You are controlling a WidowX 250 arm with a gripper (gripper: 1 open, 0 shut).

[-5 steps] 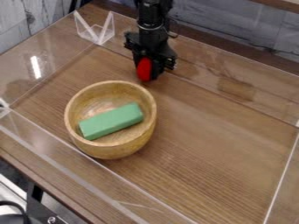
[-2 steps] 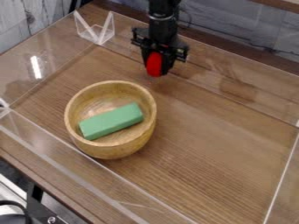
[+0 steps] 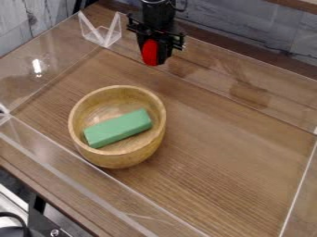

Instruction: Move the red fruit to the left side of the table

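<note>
The red fruit, lifted off the table near its far edge, will be let go by my gripper on the table (image 3: pixel 96 66) between the clear bracket and the wooden bowl.
The red fruit (image 3: pixel 151 51) hangs between the black fingers of my gripper (image 3: pixel 152 48), lifted off the brown wood-grain table (image 3: pixel 235 139) near its far edge. The gripper points straight down and is shut on the fruit. Only the fruit's red body shows below the jaws; its leafy stem is hidden by the gripper.
A round wooden bowl (image 3: pixel 87 137) sits left of centre toward the front, with a green block (image 3: pixel 118 129) lying in it. Low clear acrylic walls (image 3: pixel 37 69) border the tabletop. A clear bracket (image 3: pixel 99 28) stands at the far left corner.
The gripper has risen with the red fruit in it and shifted toward the far left corner. The bowl and the green block have not moved.
</note>
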